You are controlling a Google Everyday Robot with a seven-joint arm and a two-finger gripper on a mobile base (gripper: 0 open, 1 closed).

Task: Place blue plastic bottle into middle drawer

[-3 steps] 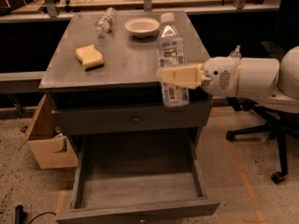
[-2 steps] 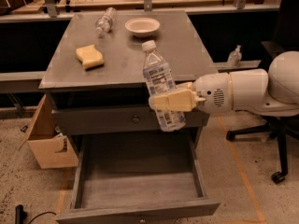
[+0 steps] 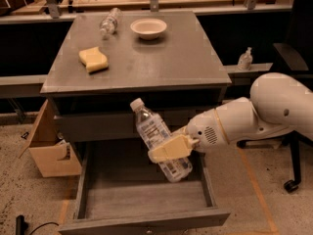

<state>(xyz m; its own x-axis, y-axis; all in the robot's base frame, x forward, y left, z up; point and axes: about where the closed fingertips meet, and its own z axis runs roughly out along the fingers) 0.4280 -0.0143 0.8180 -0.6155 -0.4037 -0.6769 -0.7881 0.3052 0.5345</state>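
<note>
Next, my gripper lets go of the blue plastic bottle on the open drawer's bottom point(image 3: 161, 207), just behind the middle of the drawer's front panel.
My gripper point(image 3: 168, 150) is shut on the blue plastic bottle point(image 3: 155, 136), a clear bottle with a white cap and a white-bluish label. The bottle is tilted, cap up to the left, base down to the right. I hold it in the air over the right half of the open middle drawer point(image 3: 142, 197), a wide grey tray with low sides pulled out from the cabinet. The bottle's base hangs well above the drawer floor near its right wall. My white arm point(image 3: 254, 114) reaches in from the right.
On the grey cabinet top point(image 3: 166, 65) lie a yellow sponge point(image 3: 93, 59), a white bowl point(image 3: 148, 28) and a small clear bottle point(image 3: 109, 22) on its side. A cardboard box point(image 3: 51, 148) stands left of the cabinet. An office chair base point(image 3: 291, 180) is at right.
My gripper has carried the bottle down and forward from the cabinet's top edge to over the open drawer. The bottle has tilted further, cap to the left.
</note>
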